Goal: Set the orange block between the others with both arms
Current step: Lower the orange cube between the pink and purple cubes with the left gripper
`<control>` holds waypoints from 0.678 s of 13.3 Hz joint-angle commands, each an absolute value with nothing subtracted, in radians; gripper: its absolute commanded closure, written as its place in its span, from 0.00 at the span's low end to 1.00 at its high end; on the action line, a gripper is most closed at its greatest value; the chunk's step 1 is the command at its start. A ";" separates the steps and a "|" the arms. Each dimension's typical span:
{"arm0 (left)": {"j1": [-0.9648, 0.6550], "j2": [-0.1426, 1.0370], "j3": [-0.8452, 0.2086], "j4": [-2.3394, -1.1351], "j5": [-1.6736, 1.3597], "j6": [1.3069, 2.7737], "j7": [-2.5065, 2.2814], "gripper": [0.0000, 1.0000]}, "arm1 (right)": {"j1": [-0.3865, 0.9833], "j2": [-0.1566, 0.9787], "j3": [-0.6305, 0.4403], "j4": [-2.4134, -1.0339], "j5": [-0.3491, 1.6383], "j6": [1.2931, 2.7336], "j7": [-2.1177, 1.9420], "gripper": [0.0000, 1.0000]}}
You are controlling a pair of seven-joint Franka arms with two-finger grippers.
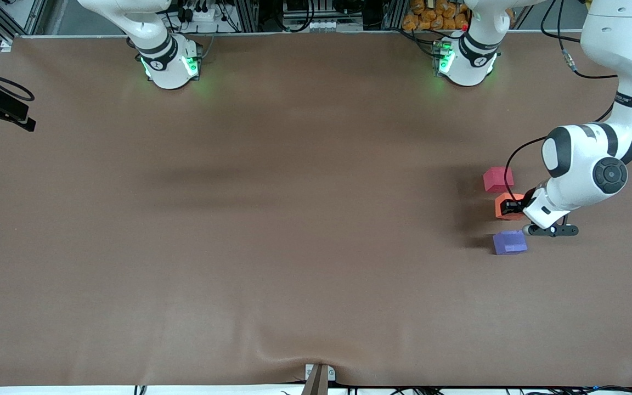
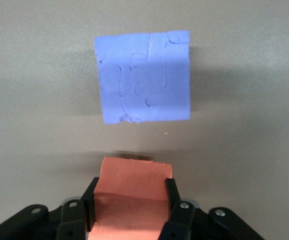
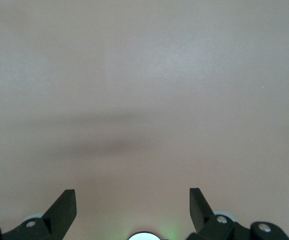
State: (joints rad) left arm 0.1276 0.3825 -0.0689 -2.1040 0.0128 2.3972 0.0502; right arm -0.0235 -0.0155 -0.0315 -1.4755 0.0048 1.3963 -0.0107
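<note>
I should release the orange block, now held low over the table, from my left gripper on the table (image 1: 506,212) (image 2: 129,186) between the pinkish-red cube and the purple-blue cube.
My left gripper (image 1: 511,207) is shut on the orange block (image 1: 503,207), low over the table at the left arm's end. In the front view the block sits in the gap between the pinkish-red cube (image 1: 498,179), which is farther from the camera, and the purple-blue cube (image 1: 509,242), which is nearer. I cannot tell whether it touches the table. The left wrist view shows the orange block (image 2: 134,175) pinched between the black fingers (image 2: 170,192) of the left gripper (image 2: 131,189), with the purple-blue cube (image 2: 143,77) just past it. My right gripper (image 3: 132,192) hangs open over bare table; that arm waits.
The brown table cover (image 1: 294,219) spreads wide toward the right arm's end. A black camera mount (image 1: 3,107) juts in at that end. A small bracket (image 1: 319,376) sits at the table's near edge, where the cover is wrinkled.
</note>
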 commanded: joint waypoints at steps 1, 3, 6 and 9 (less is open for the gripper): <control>0.120 0.396 -0.069 -2.095 0.023 2.411 0.008 0.97 | -0.034 -0.003 -0.021 -1.451 0.009 1.385 0.003 0.00; 0.120 0.410 -0.069 -2.094 0.026 2.417 0.006 0.97 | -0.032 -0.003 -0.021 -1.451 0.009 1.387 0.003 0.00; 0.120 0.426 -0.069 -2.083 0.026 2.427 0.005 0.97 | -0.032 -0.003 -0.021 -1.451 0.009 1.385 0.003 0.00; 0.124 0.434 -0.069 -2.077 0.026 2.428 0.005 0.97 | -0.032 -0.003 -0.021 -1.451 0.009 1.385 0.002 0.00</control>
State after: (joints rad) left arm 0.1249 0.4246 -0.0700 -2.0918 0.0128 2.4209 0.0283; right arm -0.0235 -0.0155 -0.0311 -1.4755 0.0049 1.3963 -0.0107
